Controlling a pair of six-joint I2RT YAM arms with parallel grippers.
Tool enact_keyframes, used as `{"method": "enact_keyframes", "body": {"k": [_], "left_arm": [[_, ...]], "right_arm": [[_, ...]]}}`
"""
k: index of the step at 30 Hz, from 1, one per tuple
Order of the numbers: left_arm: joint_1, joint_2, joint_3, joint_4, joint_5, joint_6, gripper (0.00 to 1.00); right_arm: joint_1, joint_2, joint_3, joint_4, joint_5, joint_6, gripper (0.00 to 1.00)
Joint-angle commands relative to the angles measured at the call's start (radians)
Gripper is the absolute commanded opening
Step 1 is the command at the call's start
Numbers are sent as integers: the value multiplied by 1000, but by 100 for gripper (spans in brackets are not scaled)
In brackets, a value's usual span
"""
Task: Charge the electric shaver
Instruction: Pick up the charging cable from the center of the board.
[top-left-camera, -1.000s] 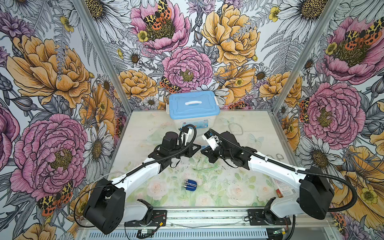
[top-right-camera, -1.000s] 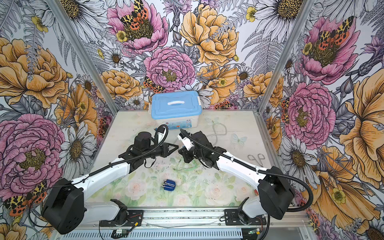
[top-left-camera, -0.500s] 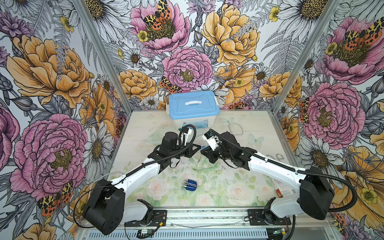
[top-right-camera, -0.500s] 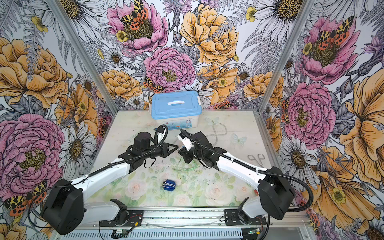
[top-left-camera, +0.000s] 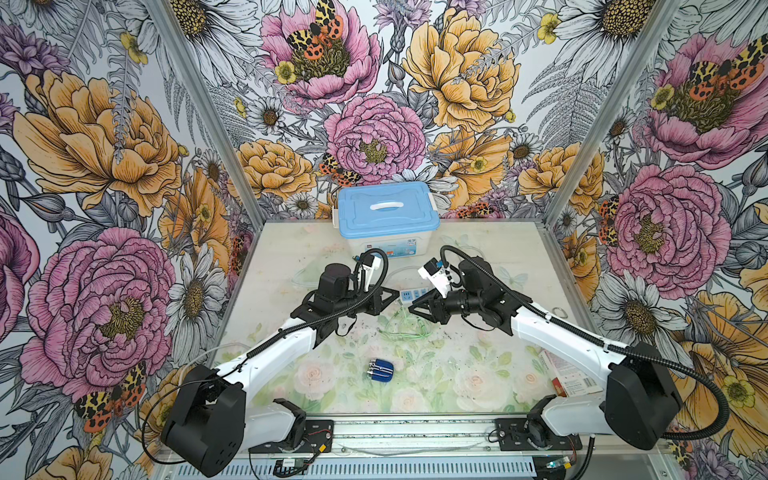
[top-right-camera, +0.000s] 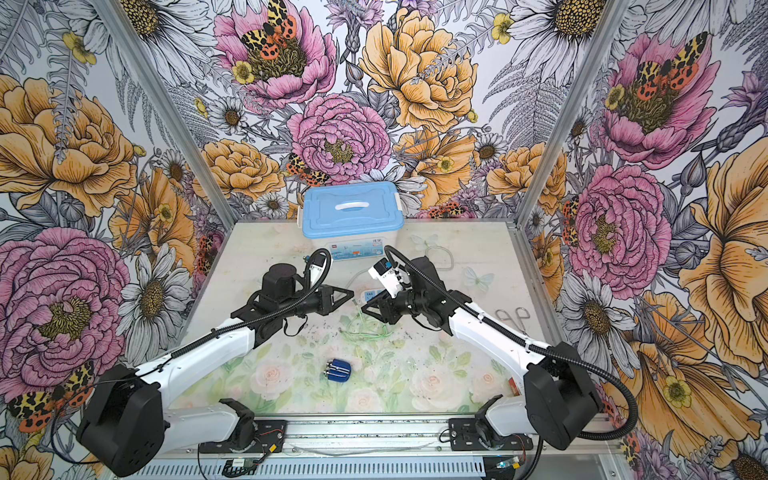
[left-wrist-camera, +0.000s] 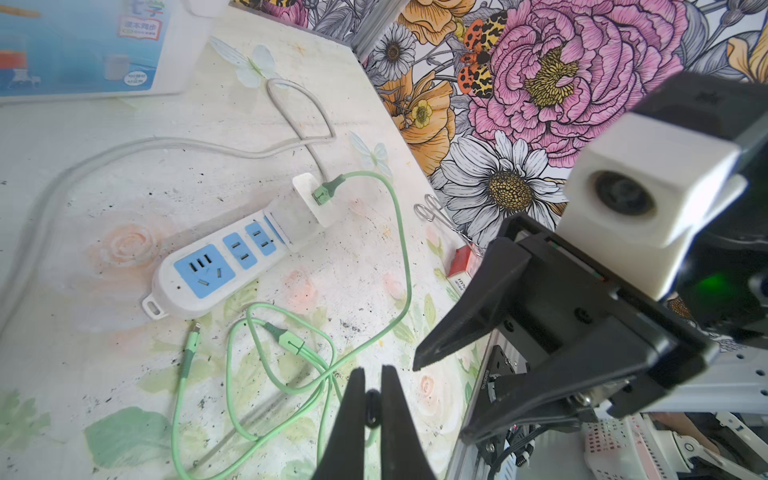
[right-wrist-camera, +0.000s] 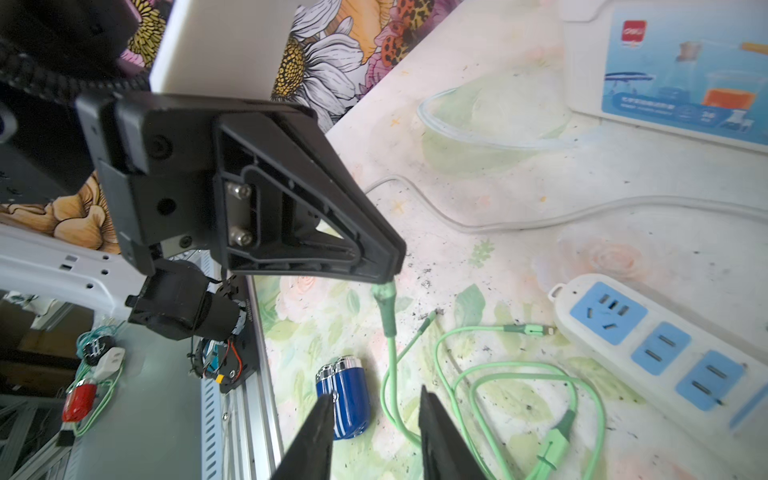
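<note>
The plug end of the green cable is covered by my left gripper's fingers, so next my right gripper closes on the connector's neck (right-wrist-camera: 387, 313) below those fingers.
The electric shaver (top-left-camera: 380, 371) (top-right-camera: 337, 370), dark blue with silver heads, lies on the mat near the front edge, apart from both grippers. My left gripper (top-left-camera: 392, 296) (left-wrist-camera: 372, 370) is shut on a connector end of the green cable (right-wrist-camera: 388, 316), which hangs from its tips. My right gripper (top-left-camera: 411, 309) (right-wrist-camera: 376, 397) faces it, open with nothing between its fingers; the shaver (right-wrist-camera: 345, 399) shows below it. The cable (left-wrist-camera: 403, 249) runs to a white charger block (left-wrist-camera: 309, 203) plugged into the power strip (left-wrist-camera: 224, 257).
A blue-lidded storage box (top-left-camera: 388, 212) stands at the back. Scissors (top-right-camera: 513, 316) and a red and white carton (top-left-camera: 569, 374) lie at the right. The strip's grey cord (left-wrist-camera: 166, 145) loops over the back of the mat. Loose cable coils (top-right-camera: 365, 328) lie between the arms.
My right gripper's jaws have opened from shut. My left arm has stayed almost where it was, my right arm has turned and drawn back a little to the right, and the shaver has not moved.
</note>
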Motion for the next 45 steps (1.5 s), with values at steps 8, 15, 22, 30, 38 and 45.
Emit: {"method": "enact_keyframes", "body": {"k": [8,15,22,30,38,45], "left_arm": [[-29,-4,29,16,91,35,0],[-30,5,39,22,91,36,0],[-31,8,38,37,96,27,0],[-30,-4,14,58,92,14,0],[-1,-16,4,64,92,3,0],[45,-37,-18,80,103,-18,28]], "right_arm": [[-16,76,90,9,-122,-55,34],[-14,84,85,10,-110,-55,30],[-14,89,88,10,-87,-58,25],[-9,77,96,12,-62,-47,14],[-9,56,96,11,-42,-38,0],[-6,50,91,13,-43,-29,0]]}}
